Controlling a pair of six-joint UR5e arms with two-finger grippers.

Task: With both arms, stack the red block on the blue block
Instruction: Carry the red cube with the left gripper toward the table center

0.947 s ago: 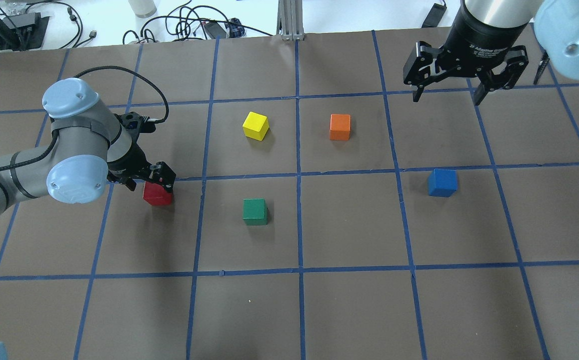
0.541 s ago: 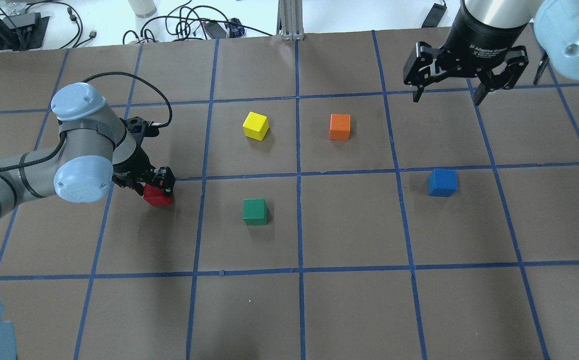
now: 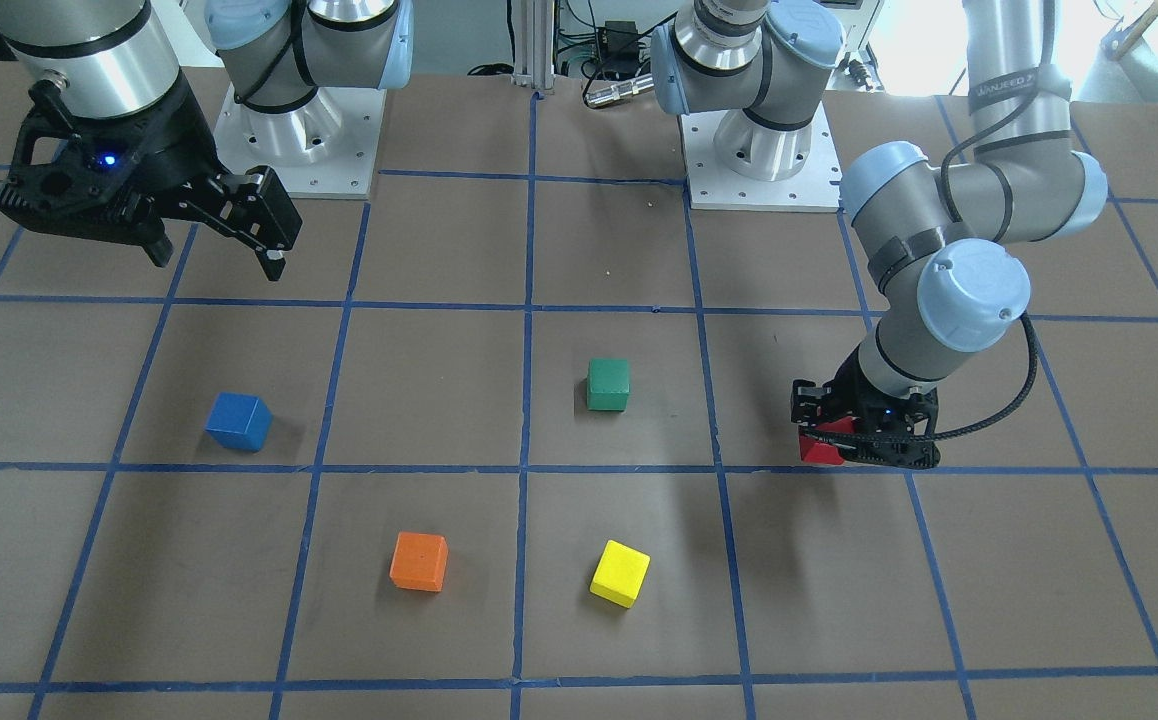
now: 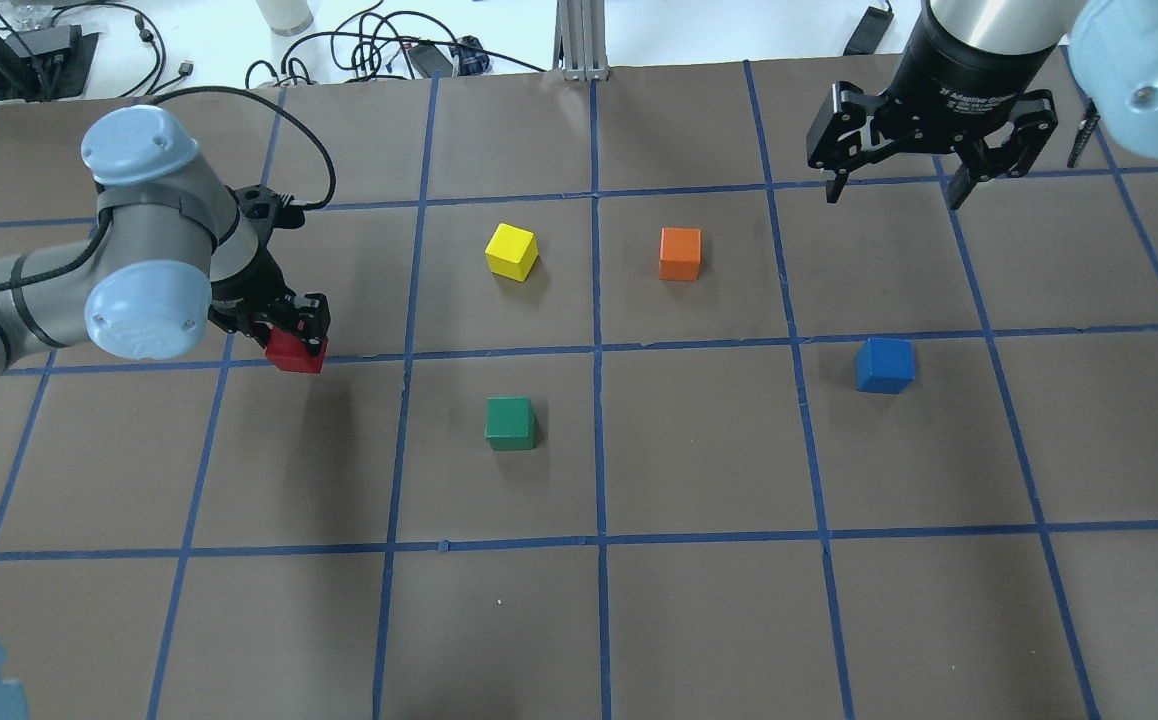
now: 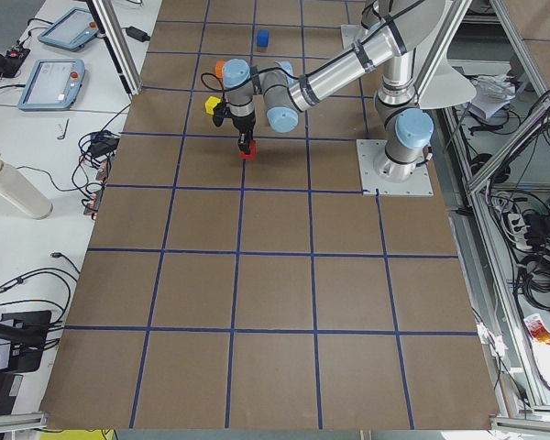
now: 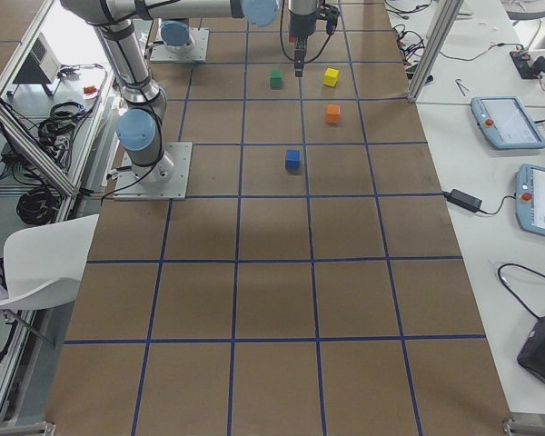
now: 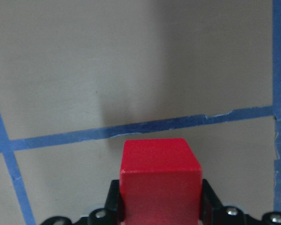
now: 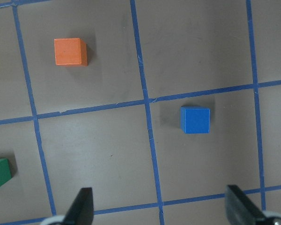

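The robot's left gripper will set the red block, now lifted over a blue tape line, down on the table point(image 3: 478, 425) between the green and blue blocks, closer to the green block.
My left gripper point(image 4: 291, 335) is shut on the red block point(image 4: 296, 354) and holds it lifted above the table, over a blue tape line. The block fills the bottom of the left wrist view point(image 7: 159, 180) between the black fingers. It also shows in the front view point(image 3: 823, 448) under the left gripper point(image 3: 854, 440). The blue block point(image 4: 884, 365) sits alone on the table, at the right in the top view and at the left in the front view point(image 3: 238, 421), and also shows in the right wrist view point(image 8: 195, 120). My right gripper point(image 4: 894, 190) hangs open and empty, high at the back right, far behind the blue block.
A green block point(image 4: 510, 423), a yellow block point(image 4: 511, 251) and an orange block point(image 4: 680, 253) sit on the brown table between the two arms. Blue tape lines grid the table. Cables and devices lie beyond the far edge.
My left gripper has closed on the red block and lifted it off the table, moving it slightly back and left. The right arm has not moved.
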